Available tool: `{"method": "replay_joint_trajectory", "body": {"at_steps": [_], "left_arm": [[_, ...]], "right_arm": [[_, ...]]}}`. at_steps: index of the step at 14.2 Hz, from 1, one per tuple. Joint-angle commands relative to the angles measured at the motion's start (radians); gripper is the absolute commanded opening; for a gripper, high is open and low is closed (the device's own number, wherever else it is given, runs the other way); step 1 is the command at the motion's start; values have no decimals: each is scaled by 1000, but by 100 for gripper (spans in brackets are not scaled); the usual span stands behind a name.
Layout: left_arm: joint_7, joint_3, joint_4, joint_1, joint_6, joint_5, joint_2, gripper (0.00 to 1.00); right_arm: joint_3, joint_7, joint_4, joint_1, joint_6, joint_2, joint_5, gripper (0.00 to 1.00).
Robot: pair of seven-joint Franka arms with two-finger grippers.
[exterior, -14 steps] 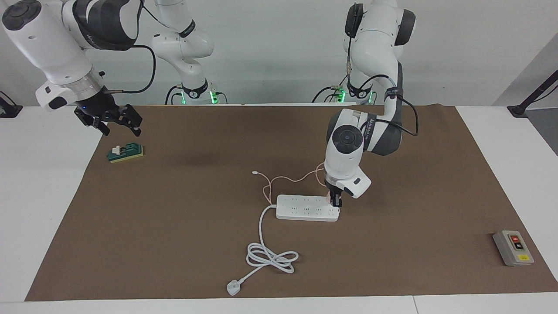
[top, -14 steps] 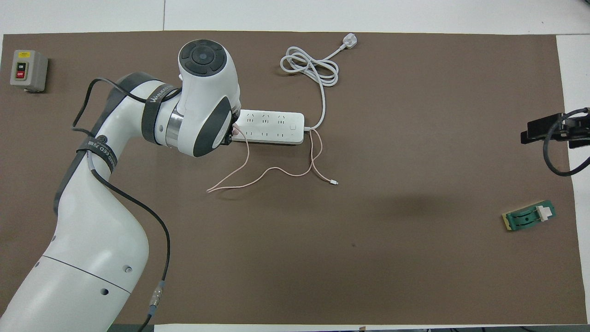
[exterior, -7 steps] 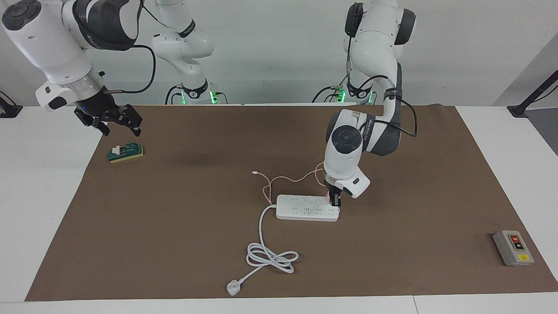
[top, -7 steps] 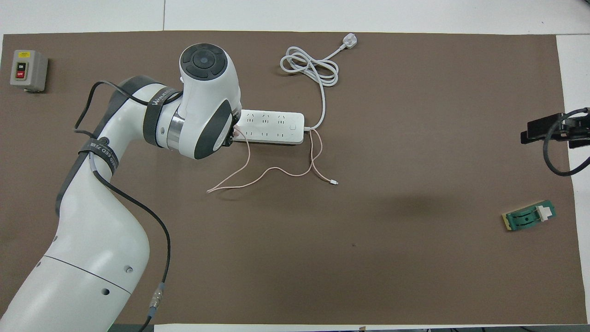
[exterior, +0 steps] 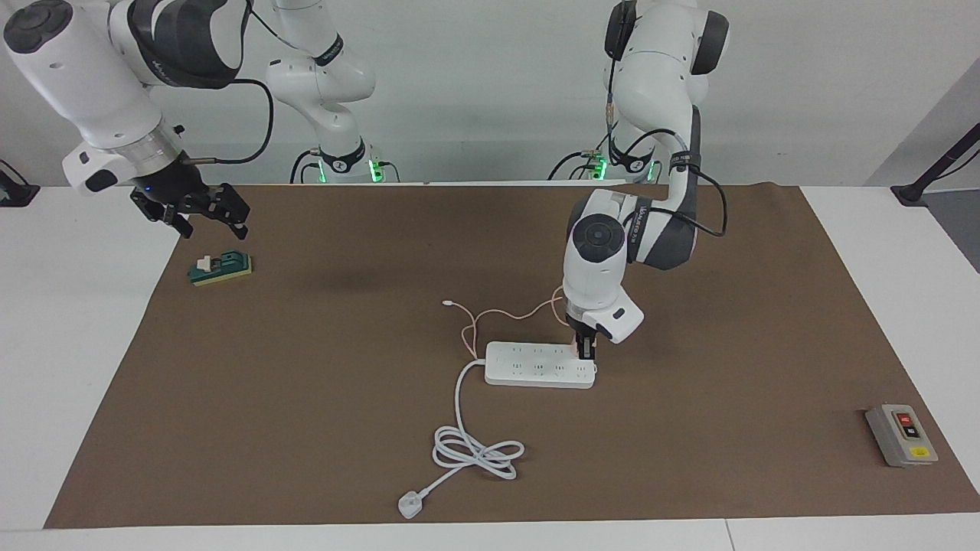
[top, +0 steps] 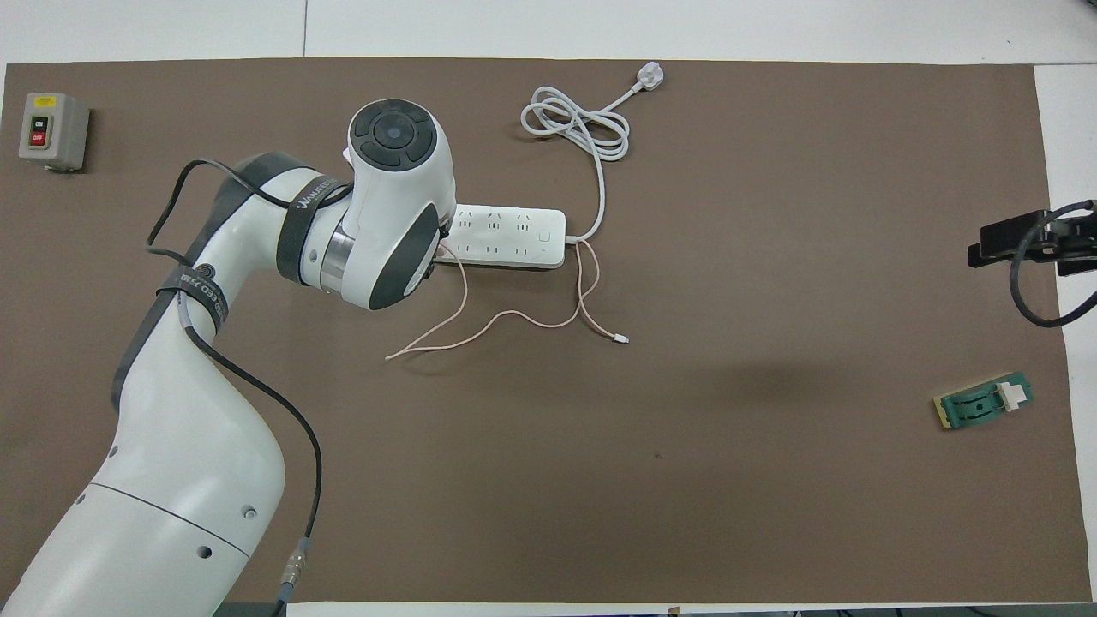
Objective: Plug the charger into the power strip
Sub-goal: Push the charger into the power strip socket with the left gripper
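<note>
The robot's left gripper needs to release the pale-pink charger in the white power strip's end socket (top: 429, 242) farthest from its thick cord.
The white power strip (exterior: 536, 364) (top: 506, 236) lies flat mid-table. Its thick cord coils farther from the robots and ends in a white plug (exterior: 410, 506). My left gripper (exterior: 586, 350) points straight down at the strip's end toward the left arm's side, shut on the pale-pink charger (exterior: 575, 348), which sits right at the strip's top face. In the overhead view the wrist hides both gripper and charger. The charger's thin pink cable (exterior: 498, 315) (top: 506, 317) trails on the mat nearer the robots. My right gripper (exterior: 200, 213) (top: 1020, 244) waits open in the air at the mat's edge.
A green-and-yellow block with a white piece (exterior: 221, 268) (top: 986, 404) lies below the right gripper. A grey switch box with red and black buttons (exterior: 901, 435) (top: 51, 130) sits at the left arm's end, far from the robots. A brown mat (exterior: 306, 398) covers the table.
The left arm's wrist has shifted slightly toward the right arm's end, keeping the gripper on the charger at the strip. The right arm has not moved.
</note>
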Motion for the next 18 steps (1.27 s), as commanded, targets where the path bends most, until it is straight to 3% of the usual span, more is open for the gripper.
{"method": "replay_joint_trajectory", "body": {"at_steps": [1, 10, 18], "left_arm": [[-24, 9, -94, -24, 60, 5, -27, 0], [-70, 7, -205, -49, 198, 43, 2, 0], [-22, 7, -137, -27, 121, 57, -11, 0]], "right_arm": [[4, 21, 1, -10, 9, -10, -10, 100], [9, -5, 3, 5, -3, -11, -51, 100], [9, -7, -5, -8, -17, -18, -50, 100]]}}
